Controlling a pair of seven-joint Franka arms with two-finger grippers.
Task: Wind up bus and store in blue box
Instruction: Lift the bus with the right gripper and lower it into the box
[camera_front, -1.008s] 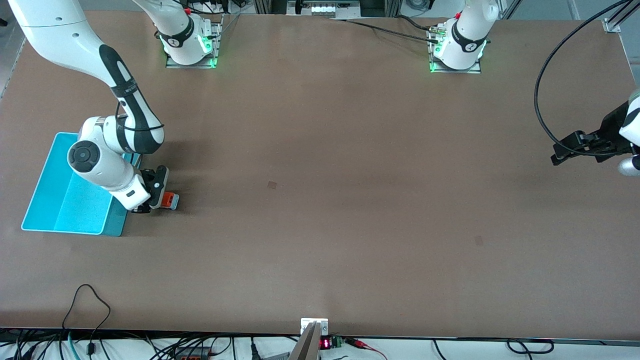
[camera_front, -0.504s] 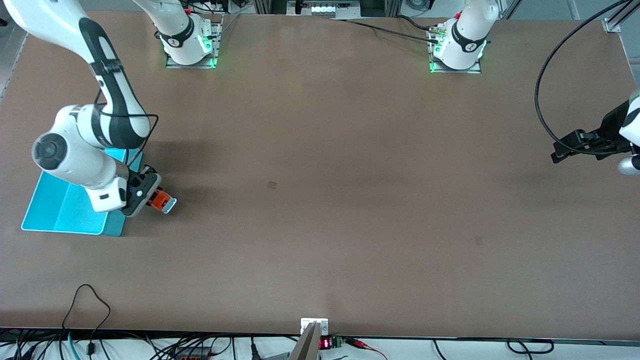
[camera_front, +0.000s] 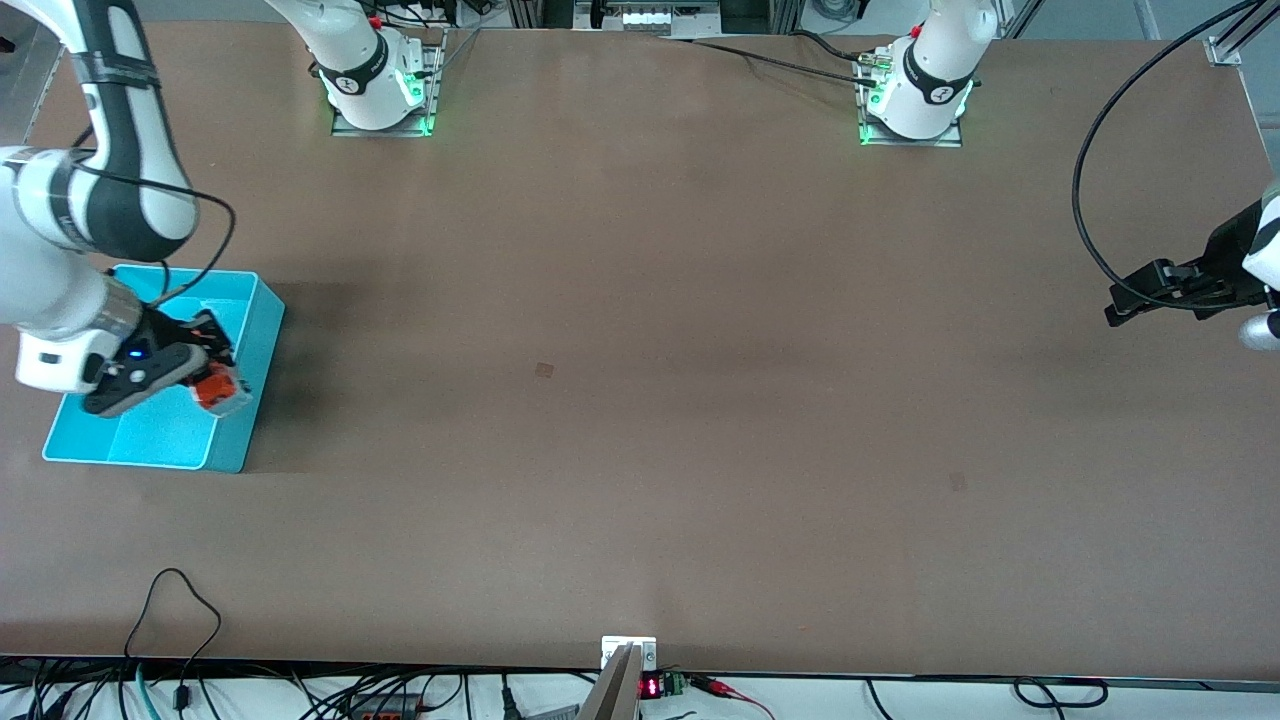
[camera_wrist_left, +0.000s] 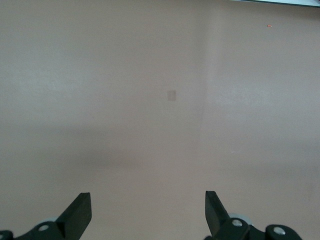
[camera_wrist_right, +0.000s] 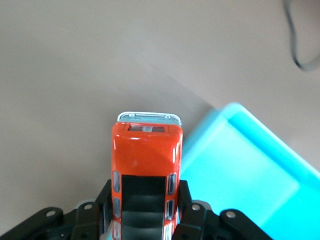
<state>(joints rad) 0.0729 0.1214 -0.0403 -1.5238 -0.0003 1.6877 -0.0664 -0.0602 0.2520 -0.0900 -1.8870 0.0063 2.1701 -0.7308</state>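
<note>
I will let go of the orange bus with my right gripper on the blue box's bottom (camera_front: 192, 352), near the side of the box that is closest to my base.
My right gripper (camera_front: 205, 375) is shut on the small orange bus (camera_front: 220, 388) and holds it in the air over the wall of the blue box (camera_front: 262, 330) that faces the table's middle. In the right wrist view the bus (camera_wrist_right: 146, 165) sits between my fingers, its pale front pointing away from the wrist, with the blue box (camera_wrist_right: 250, 170) beside it below. My left gripper (camera_front: 1120, 305) is open and empty, waiting above the table at the left arm's end; the left wrist view shows its fingertips (camera_wrist_left: 80, 212) wide apart over bare tabletop.
The blue box stands at the right arm's end of the brown table (camera_front: 640, 400). A black cable (camera_front: 1090, 180) loops from the left arm. Cables and a small device (camera_front: 630, 660) lie along the table's edge nearest the front camera.
My right gripper has lifted the bus off the table beside the box and carried it toward the right arm's end, over the box wall. The left arm has not moved.
</note>
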